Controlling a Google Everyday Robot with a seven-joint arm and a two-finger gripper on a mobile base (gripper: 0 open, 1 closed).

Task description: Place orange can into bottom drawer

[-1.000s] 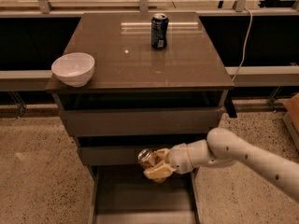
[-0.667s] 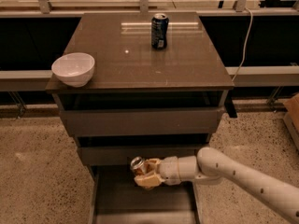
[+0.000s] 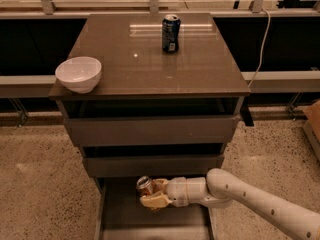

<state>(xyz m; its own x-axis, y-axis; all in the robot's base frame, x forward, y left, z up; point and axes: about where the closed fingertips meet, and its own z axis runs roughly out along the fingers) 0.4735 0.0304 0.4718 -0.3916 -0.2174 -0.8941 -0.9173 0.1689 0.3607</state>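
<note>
My gripper is going to release the orange can near the middle of the open bottom drawer's flat inside (image 3: 159, 212).
The orange can (image 3: 145, 185) is a small shiny can with a silver end, held tilted in my gripper (image 3: 153, 194). The gripper's pale fingers are shut around it. Arm and gripper reach in from the lower right, over the open bottom drawer (image 3: 125, 218). The can is held over the drawer's flat floor, close under the middle drawer's front, left of the drawer's middle. Whether the can touches the floor I cannot tell.
A dark blue can (image 3: 170, 33) stands on the cabinet top (image 3: 150, 64) at the back. A white bowl (image 3: 78, 74) sits at the top's front left corner. The two upper drawers (image 3: 150, 131) are slightly open. Speckled floor lies on both sides.
The gripper with the orange can has moved left and downward, from in front of the middle drawer into the open bottom drawer. The arm has stretched further left.
</note>
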